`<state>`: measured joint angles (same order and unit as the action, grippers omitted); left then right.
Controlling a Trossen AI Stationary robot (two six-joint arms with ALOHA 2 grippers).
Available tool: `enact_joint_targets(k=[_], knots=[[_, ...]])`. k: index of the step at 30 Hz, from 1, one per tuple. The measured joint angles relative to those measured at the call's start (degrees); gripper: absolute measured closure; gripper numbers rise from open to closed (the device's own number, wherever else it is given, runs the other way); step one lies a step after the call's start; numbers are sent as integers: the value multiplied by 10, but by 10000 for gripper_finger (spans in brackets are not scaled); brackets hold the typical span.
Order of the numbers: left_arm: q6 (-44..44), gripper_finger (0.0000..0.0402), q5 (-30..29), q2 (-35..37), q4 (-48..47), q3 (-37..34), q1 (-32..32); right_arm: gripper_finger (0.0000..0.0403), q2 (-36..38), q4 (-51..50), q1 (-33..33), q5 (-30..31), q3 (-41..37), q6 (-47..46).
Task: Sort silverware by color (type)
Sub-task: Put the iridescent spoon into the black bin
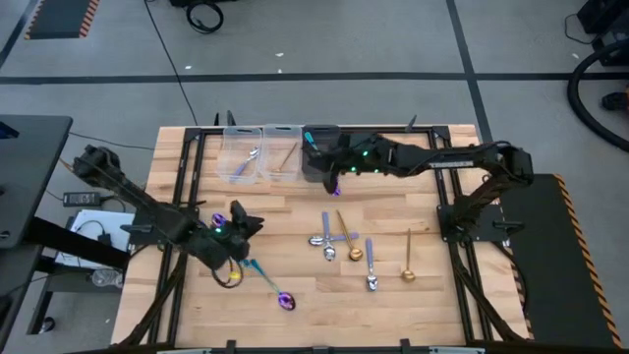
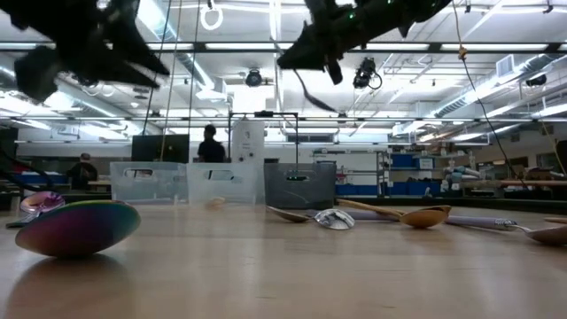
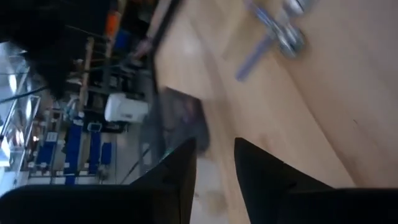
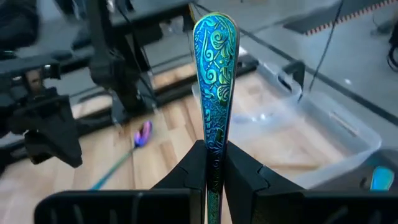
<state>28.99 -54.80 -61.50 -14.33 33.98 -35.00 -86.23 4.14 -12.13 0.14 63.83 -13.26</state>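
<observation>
Next, my right gripper lets go of the iridescent spoon inside the dark bin [image 1: 322,158], next to the teal handle lying there.
My right gripper [image 1: 324,165] hovers over the near edge of the dark bin [image 1: 316,138] at the table's far side, shut on an iridescent spoon [image 4: 215,74] with a teal-blue handle. My left gripper [image 1: 236,221] hangs open and holds nothing above the table's near left part, beside a purple spoon bowl [image 1: 217,218]. Another iridescent spoon [image 1: 271,285] lies flat near the front edge. Silver spoons with lilac handles [image 1: 324,234] [image 1: 371,265] and gold spoons [image 1: 346,238] [image 1: 407,258] lie flat at the middle right. My right gripper pinches the spoon's teal-blue handle [image 4: 214,146] between its two fingers, partway along it. The handle's patterned free end [image 4: 216,37] stands out beyond the fingertips. The purple bowl [image 1: 335,186] hangs below the gripper, and the spoon is lifted clear of table and bins.
Two clear bins [image 1: 241,152] [image 1: 282,149] stand left of the dark bin along the far edge, one with a silver spoon, one with a gold spoon. Black frame rails [image 1: 187,187] run along the table's sides. Bare wood lies between the arms.
</observation>
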Motion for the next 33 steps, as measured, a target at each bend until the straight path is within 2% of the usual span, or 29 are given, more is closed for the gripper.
enact_joint_targets(k=[5, 11, 23, 28, 33], knots=[[-19, 290, 9, 105, 47, 0, 0, 360, 32, -4, -15, -20, 0, 21], [-134, 290, 15, 218, 68, 0, 2, 360, 44, -19, -31, -31, 0, 58], [-374, 290, 20, 431, -78, 0, 52, 360, 5, -16, -62, -50, 12, 58], [-393, 290, 112, 481, -81, 0, 76, 360, -15, -16, -70, -80, 35, 78], [-367, 290, 208, 496, -62, 1, 86, 360, -34, -19, -84, -105, 46, 97]])
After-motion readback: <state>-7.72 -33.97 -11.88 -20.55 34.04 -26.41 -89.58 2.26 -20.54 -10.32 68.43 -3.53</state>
